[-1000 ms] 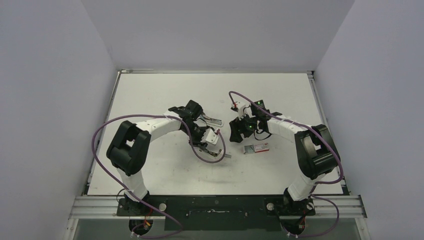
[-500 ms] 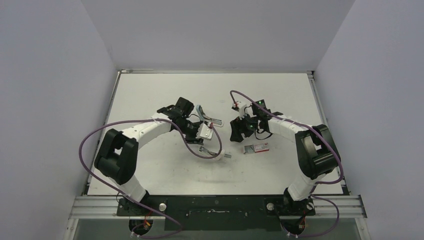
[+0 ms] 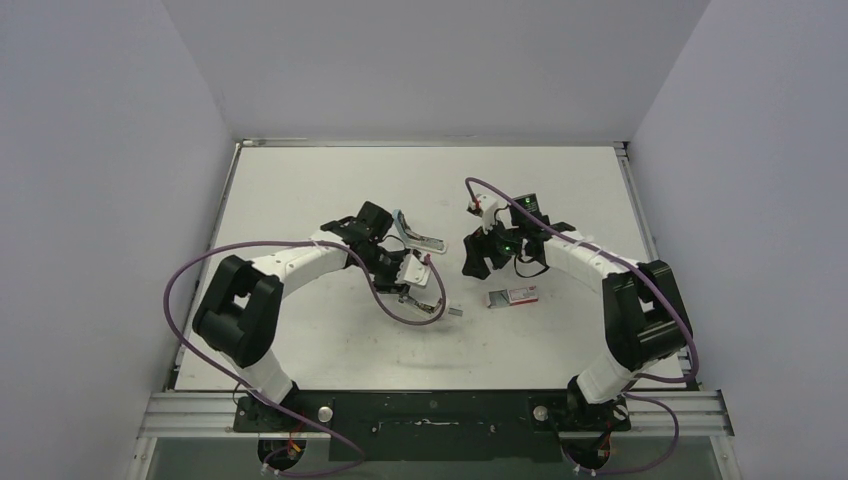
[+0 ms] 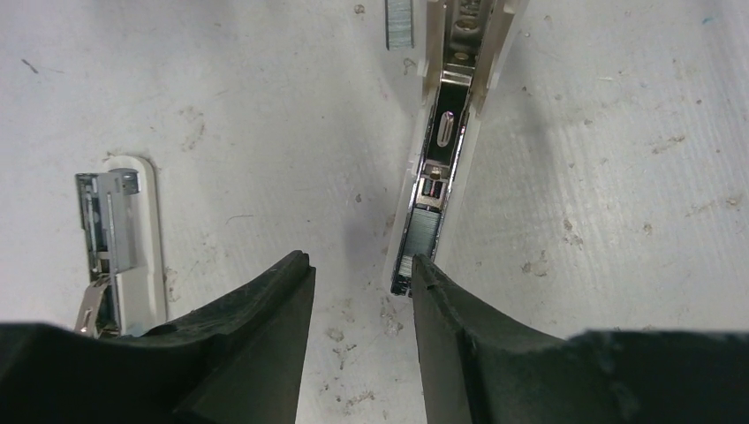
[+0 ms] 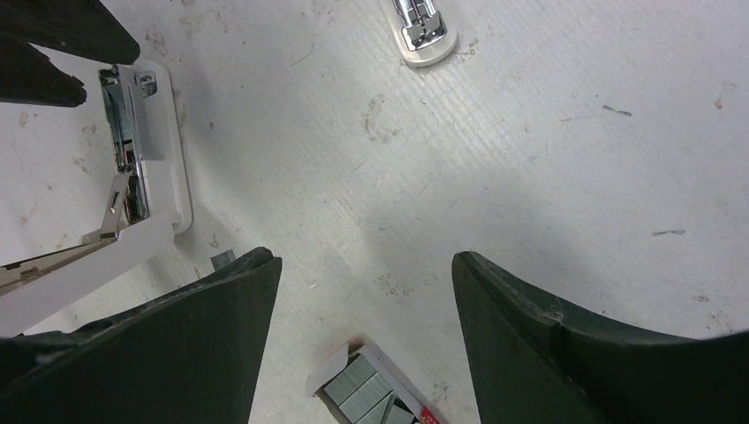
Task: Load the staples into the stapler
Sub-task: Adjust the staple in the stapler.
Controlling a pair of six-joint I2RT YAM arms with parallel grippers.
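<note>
The robot's right gripper should next move to the loose staple strip beside the open white stapler and close on the staple strip's end (image 3: 459, 312) (image 5: 226, 262) facing the staple box.
The white stapler (image 3: 425, 240) lies swung open between the arms. In the left wrist view its magazine channel (image 4: 439, 177) holds a row of silvery staples (image 4: 424, 238), and a second stapler (image 4: 124, 234) lies to the left. My left gripper (image 4: 360, 278) (image 3: 418, 295) is open and empty, low over the table, with its right finger beside the magazine's near end. A loose staple strip (image 3: 453, 311) (image 4: 399, 22) lies beyond. The red-and-white staple box (image 3: 512, 296) lies open with several strips (image 5: 371, 393) showing. My right gripper (image 5: 366, 291) (image 3: 476, 262) is open and empty above it.
The left arm's purple cable (image 3: 400, 310) loops over the table near the stapler. A stapler end with a chrome plate (image 5: 422, 26) lies ahead of the right gripper. The table (image 3: 300, 180) has grey walls on three sides.
The left arm raised its gripper a little. The right gripper shifted slightly right. The box and the loose strip have not moved.
</note>
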